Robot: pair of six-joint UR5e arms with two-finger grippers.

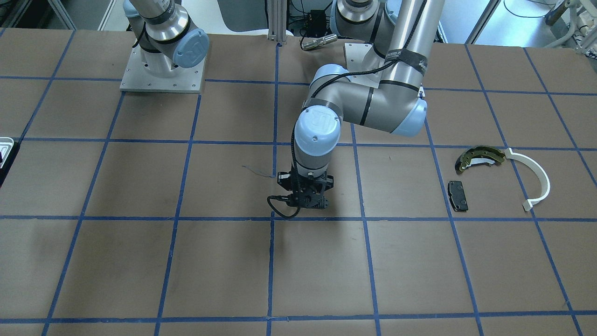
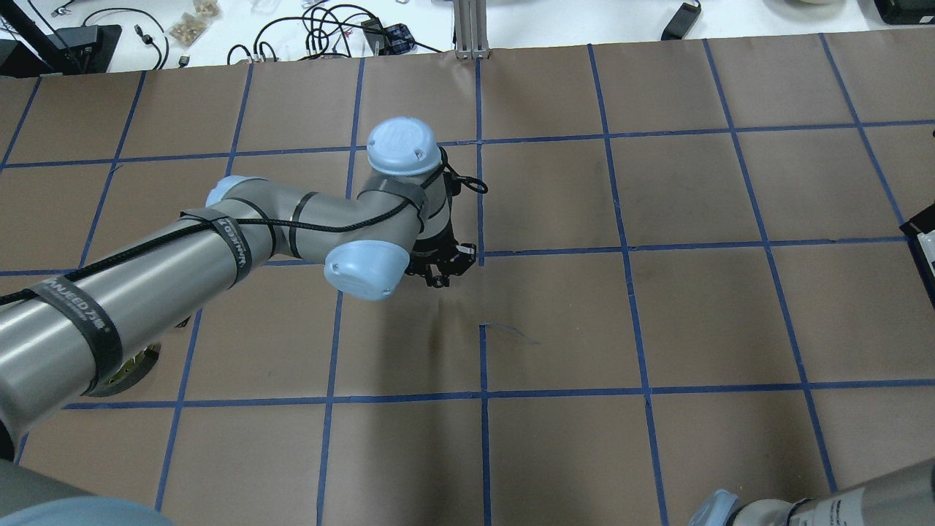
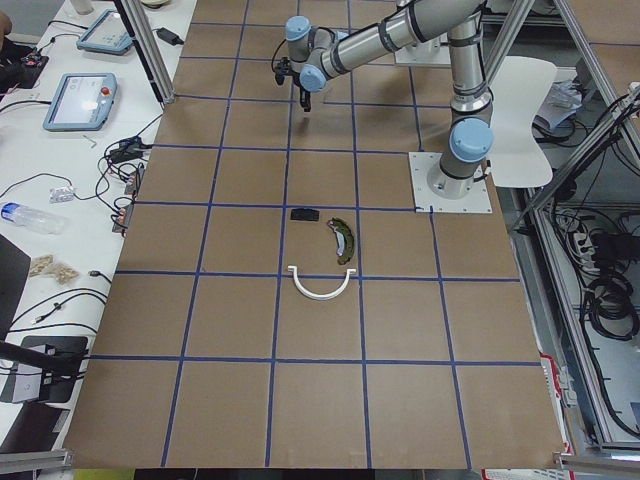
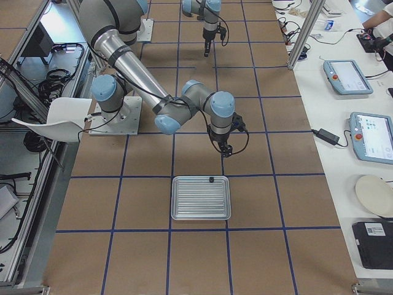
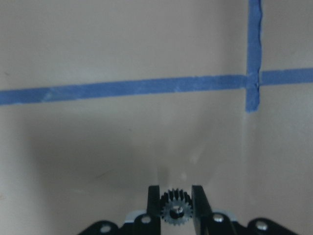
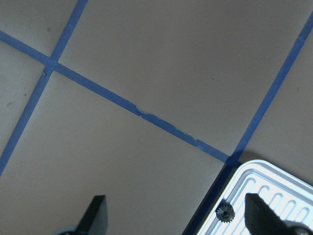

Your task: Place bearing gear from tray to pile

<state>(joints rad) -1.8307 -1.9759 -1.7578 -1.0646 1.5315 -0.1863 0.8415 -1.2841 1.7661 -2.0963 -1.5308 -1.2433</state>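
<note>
The small gear lies at the corner of the silvery tray, and my right gripper needs to next close on the toothed rim (image 1: 1, 157) (image 6: 225, 212) of that gear.
My left gripper (image 5: 176, 195) is shut on a small dark bearing gear (image 5: 177, 212) and holds it above the brown table near mid-table (image 1: 305, 201). The pile lies apart from it: an olive-gold brake shoe (image 1: 480, 157), a white arc strip (image 1: 532, 179) and a black pad (image 1: 458, 195). My right gripper (image 6: 178, 220) is open and empty, hovering beside the silvery tray (image 6: 274, 193). A second small gear (image 6: 225, 211) lies at the tray's edge. The tray (image 4: 201, 197) shows whole in the exterior right view.
Blue tape lines grid the brown table (image 2: 628, 248). The tray's edge (image 2: 926, 245) just shows at the right of the overhead view. Cables and tablets lie on the white bench (image 3: 90, 100) beyond the table's far side.
</note>
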